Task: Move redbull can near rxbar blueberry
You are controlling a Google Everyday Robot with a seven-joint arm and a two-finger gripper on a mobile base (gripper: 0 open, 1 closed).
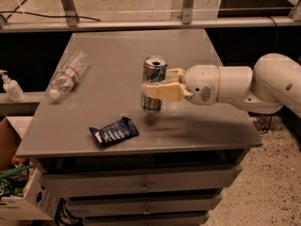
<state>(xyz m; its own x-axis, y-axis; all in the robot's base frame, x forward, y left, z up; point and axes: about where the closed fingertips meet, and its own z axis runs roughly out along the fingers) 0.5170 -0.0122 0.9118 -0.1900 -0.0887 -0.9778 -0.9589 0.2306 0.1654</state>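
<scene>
I will set the redbull can, now held a little above the table, upright on the grey table (150,125), next to the end of the rxbar blueberry that is nearest my gripper.
The redbull can (154,72) is upright, a slim blue and silver can with a silver top, held a little above the grey table (117,46). My gripper (155,87) reaches in from the right and is shut on the can's middle, one cream finger across its front. The rxbar blueberry (113,132) lies flat near the table's front edge, a dark navy wrapper with white lettering, to the lower left of the can and apart from it.
A clear plastic bottle (68,74) lies on its side at the table's left. A soap dispenser (10,86) stands on a ledge to the left. A cardboard box (19,192) sits on the floor at lower left. Drawers (141,187) run below the tabletop.
</scene>
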